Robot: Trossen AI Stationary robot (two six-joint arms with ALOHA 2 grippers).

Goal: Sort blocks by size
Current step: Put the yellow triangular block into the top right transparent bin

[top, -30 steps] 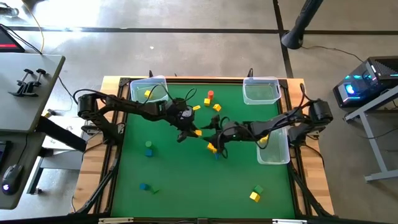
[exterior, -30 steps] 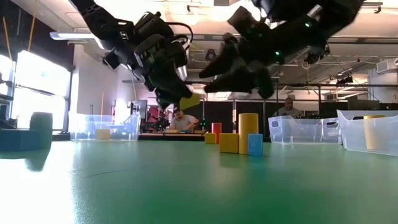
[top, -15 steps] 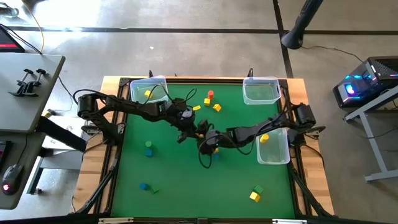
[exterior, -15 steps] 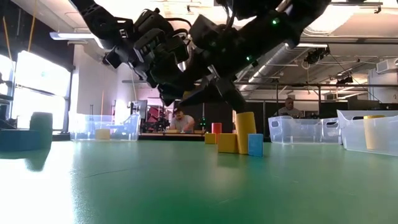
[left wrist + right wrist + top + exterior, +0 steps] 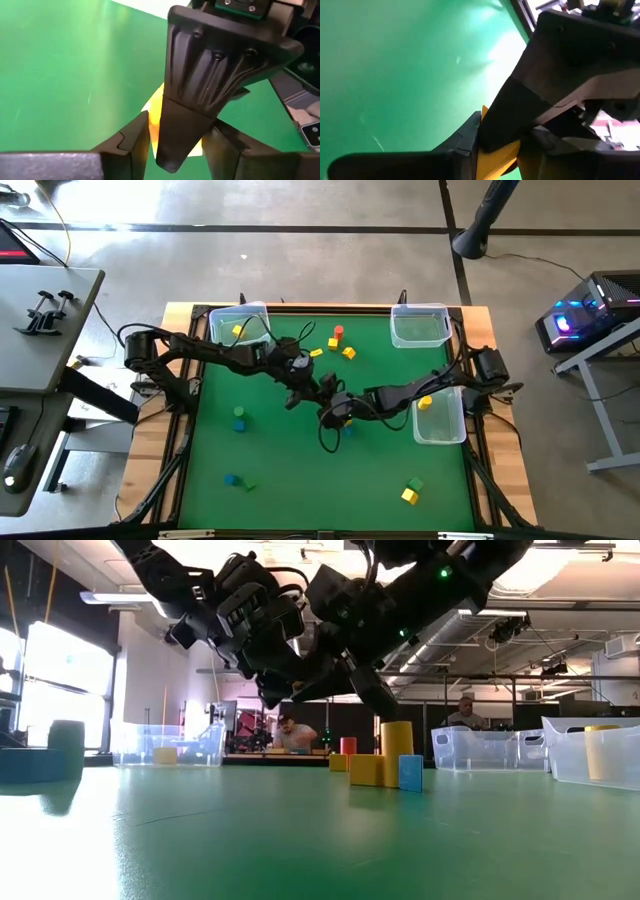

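I will let go of the small yellow block with my right gripper inside the empty clear bin (image 5: 410, 333) at the table's far corner. The block now hangs above the green table's middle.
A small yellow block (image 5: 155, 127) hangs in the air above the middle of the green table (image 5: 280, 450). My left gripper (image 5: 177, 147) and my right gripper (image 5: 502, 150) meet there, tip to tip, each with a finger on either side of this block. The high view shows the left gripper (image 5: 320, 388) coming in from the left and the right gripper (image 5: 336, 404) from the right; there the arms hide the block. More blocks lie loose on the table, among them a yellow cube (image 5: 366, 770) and a blue one (image 5: 410, 772). My left gripper has the yellow block's sides (image 5: 151, 131) between its two fingers, slanting down from the table's left. The block is clear of the table. A finger of the right gripper (image 5: 185, 120) covers most of it, so the exact contact is hidden. My right gripper pinches the same block (image 5: 495, 156) between its two fingers, slanting down from the table's right. The block is clear of the table. A finger of the left gripper (image 5: 505, 117) lies across the front of it.
Clear bins stand at the far left (image 5: 240, 327), the far right (image 5: 420, 327) and the right edge (image 5: 440, 415). Red and yellow blocks (image 5: 338, 340) lie far of the grippers, green and blue ones at the left (image 5: 239, 418), others near the front (image 5: 410, 490).
My right gripper has gone toward the table's left and a little down, rolling as it went, up to the left gripper. Its fingers, spread wide a second ago, have shut around the yellow block that the left gripper holds.
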